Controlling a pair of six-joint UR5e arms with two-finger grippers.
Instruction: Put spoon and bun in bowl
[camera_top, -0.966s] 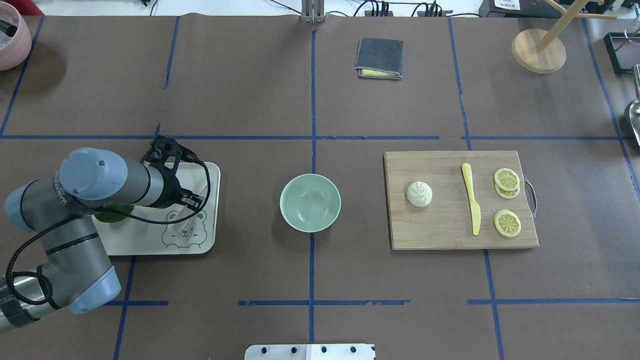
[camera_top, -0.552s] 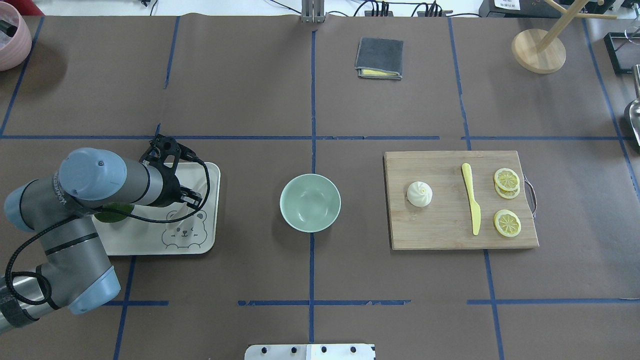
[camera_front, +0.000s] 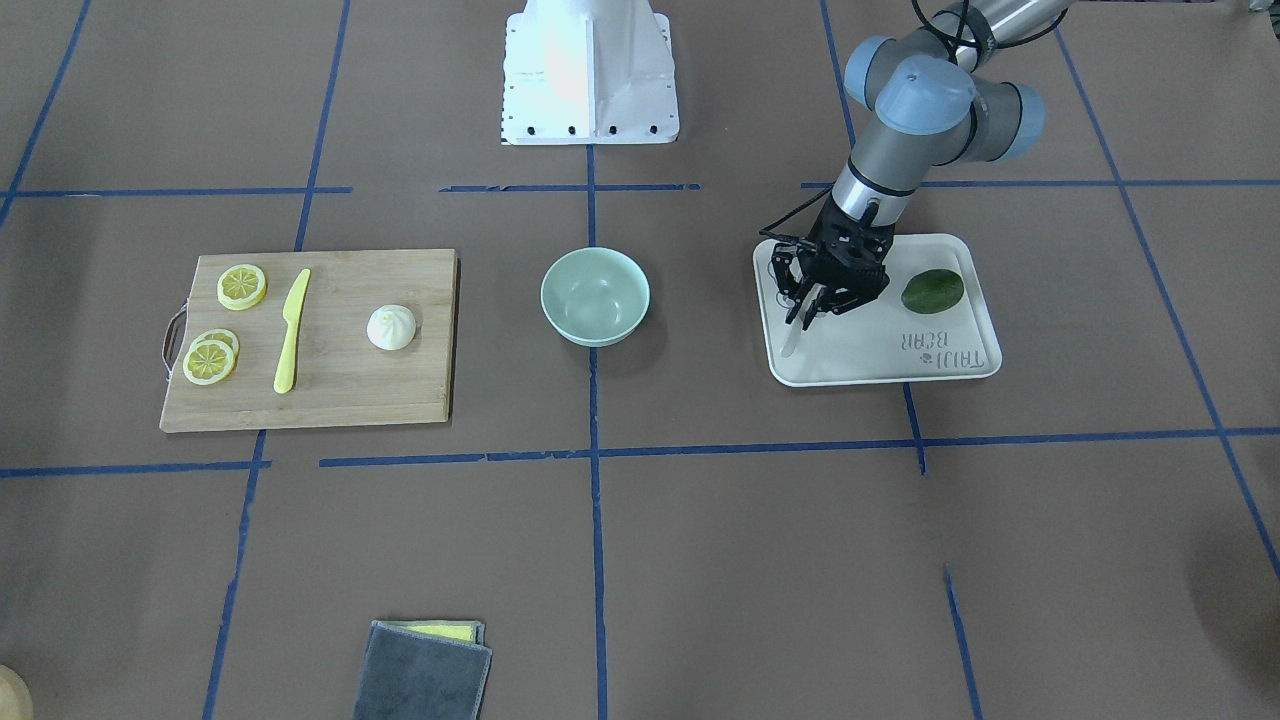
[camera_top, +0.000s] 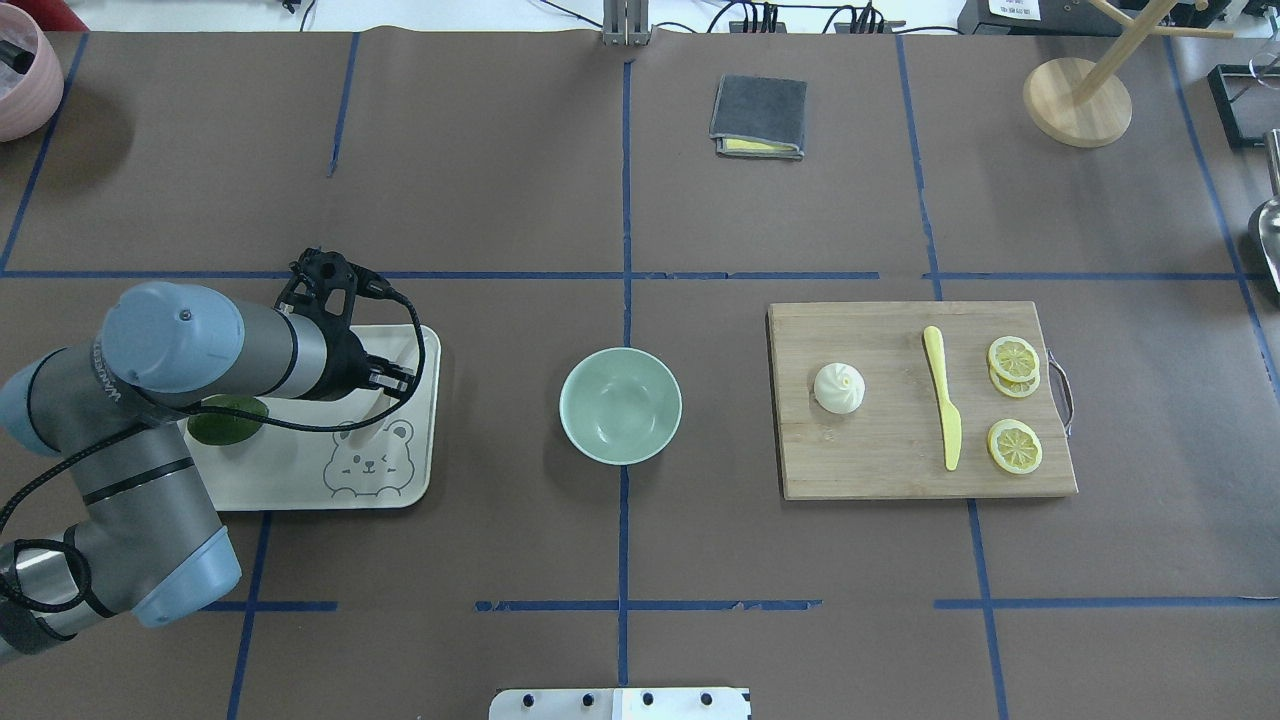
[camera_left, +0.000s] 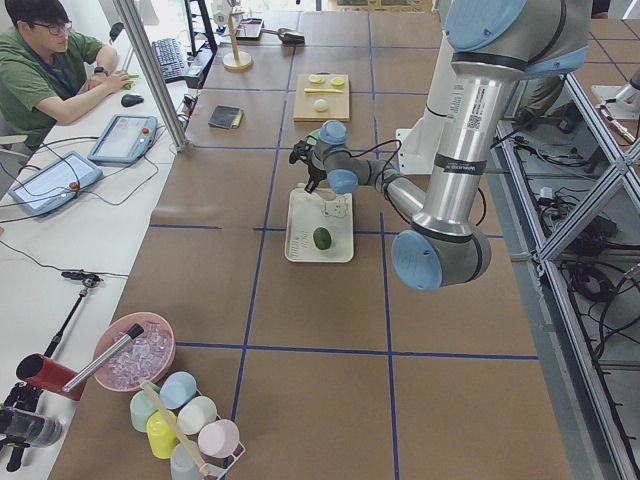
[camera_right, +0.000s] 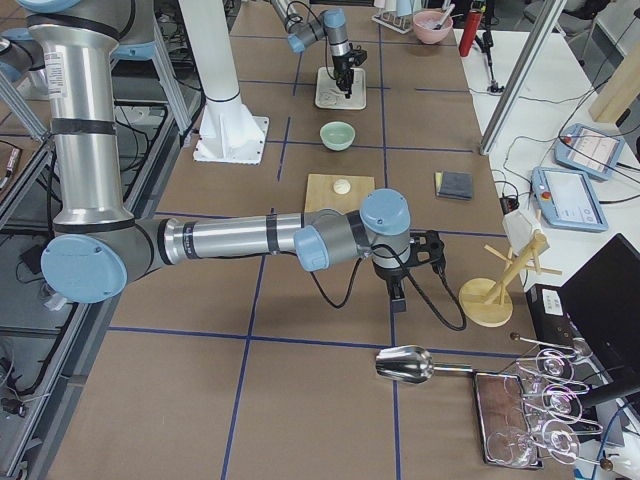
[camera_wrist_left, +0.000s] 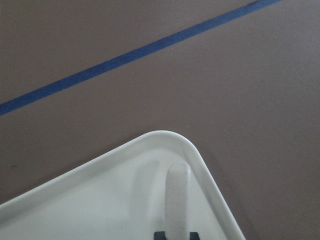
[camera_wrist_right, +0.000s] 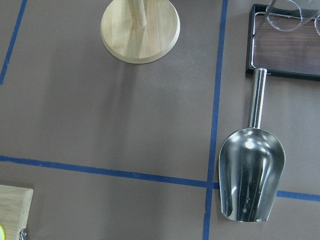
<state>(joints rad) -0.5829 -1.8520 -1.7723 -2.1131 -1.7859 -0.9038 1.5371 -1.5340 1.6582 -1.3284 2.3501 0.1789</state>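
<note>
The off-white spoon, now over the cream tray's far corner, will be let go by my left gripper in the mint-green bowl (camera_front: 608, 325), leaning against the bowl's far rim.
My left gripper (camera_front: 812, 305) is shut on the off-white spoon (camera_front: 792, 340) over the far corner of the cream tray (camera_front: 900, 362). The left wrist view shows the spoon (camera_wrist_left: 177, 195) sticking out from the fingers above the tray's corner (camera_wrist_left: 150, 140). The mint-green bowl (camera_top: 620, 405) stands empty at the table's middle. The white bun (camera_top: 839, 388) sits on the wooden cutting board (camera_top: 880, 460). My right gripper (camera_right: 398, 295) shows only in the exterior right view, far right of the board; I cannot tell whether it is open or shut.
A yellow knife (camera_top: 943, 395) and lemon slices (camera_top: 1014, 446) lie on the board. A green item (camera_top: 228, 420) sits on the tray. A folded grey cloth (camera_top: 758, 115), a wooden stand (camera_top: 1077, 100) and a metal scoop (camera_wrist_right: 250, 180) lie further off.
My left arm has drawn back a little toward the left and the far side. The gripper has shifted with the spoon over the tray.
</note>
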